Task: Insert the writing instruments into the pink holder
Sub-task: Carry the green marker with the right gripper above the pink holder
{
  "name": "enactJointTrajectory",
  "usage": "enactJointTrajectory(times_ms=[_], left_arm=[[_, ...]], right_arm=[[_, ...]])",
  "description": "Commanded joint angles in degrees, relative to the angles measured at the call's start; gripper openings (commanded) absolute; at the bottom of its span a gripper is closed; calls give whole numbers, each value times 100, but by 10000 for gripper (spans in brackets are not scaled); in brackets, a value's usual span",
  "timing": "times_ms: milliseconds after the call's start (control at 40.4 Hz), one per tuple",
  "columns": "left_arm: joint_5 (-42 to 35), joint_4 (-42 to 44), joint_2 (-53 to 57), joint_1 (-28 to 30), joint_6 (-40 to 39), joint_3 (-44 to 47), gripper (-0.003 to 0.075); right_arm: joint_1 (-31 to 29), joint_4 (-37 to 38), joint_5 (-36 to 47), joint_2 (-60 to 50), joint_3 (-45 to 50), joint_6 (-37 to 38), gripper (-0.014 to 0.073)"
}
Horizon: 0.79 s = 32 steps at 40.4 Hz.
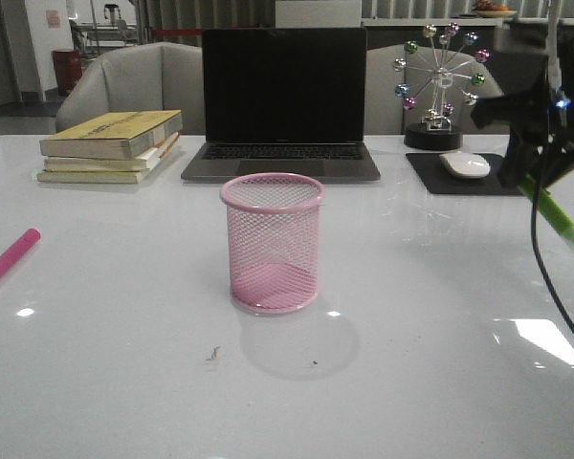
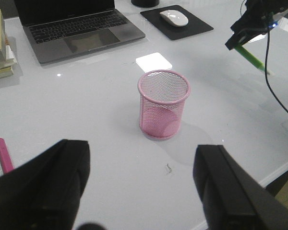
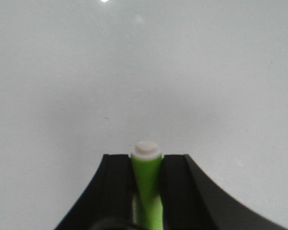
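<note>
The robot's right gripper should release the green marker inside the empty pink holder (image 1: 268, 219), with the marker's top leaning toward the stacked books.
The pink holder (image 1: 272, 249) (image 2: 163, 103) stands upright and empty in the middle of the white table. My right gripper (image 1: 522, 178) (image 2: 238, 44) (image 3: 146, 159) hangs above the table to the holder's right, shut on the green marker (image 1: 557, 214) (image 2: 252, 59) (image 3: 146, 184). The marker slants down and outward, its whitish end poking past the fingertips. The magenta marker (image 1: 11, 256) (image 2: 3, 155) lies flat near the table's left edge. My left gripper (image 2: 141, 146) is open and empty, hovering on the near side of the holder and out of the front view.
A laptop (image 1: 282, 96) stands open behind the holder, with stacked books (image 1: 110, 143) to its left. A white mouse (image 1: 464, 164) on a black pad (image 1: 430, 177) and a ferris-wheel ornament (image 1: 440, 81) sit at the back right. A black cable (image 1: 540, 258) hangs from the right arm.
</note>
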<state>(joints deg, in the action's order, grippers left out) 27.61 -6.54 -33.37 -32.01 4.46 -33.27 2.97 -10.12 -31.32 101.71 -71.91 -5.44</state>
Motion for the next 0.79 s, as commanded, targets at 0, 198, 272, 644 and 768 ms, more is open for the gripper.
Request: enactJointTrajectory(times_ms=[0,198,272,644,768], left_arm=[[-489,-75,-41,-42,1,-162,505],[-489,-75,-41,-42,1,-162,505],[-489,-75,-41,-42,1,-162,505],[-489,-75,-41,-42,1,-162,505],[-489,-75,-41,-42,1,-162,505]], right_arm=[[231,-198,1218,-1011,480,-120,145],[1144,-207,3332,-2182,1817,-120,145],[1526,-202,4077,-2431,2147,-120,145],[3415,-83,7545,-1898,2552,-96,145],[3526,12,8580,-1266,2552,-96,145]])
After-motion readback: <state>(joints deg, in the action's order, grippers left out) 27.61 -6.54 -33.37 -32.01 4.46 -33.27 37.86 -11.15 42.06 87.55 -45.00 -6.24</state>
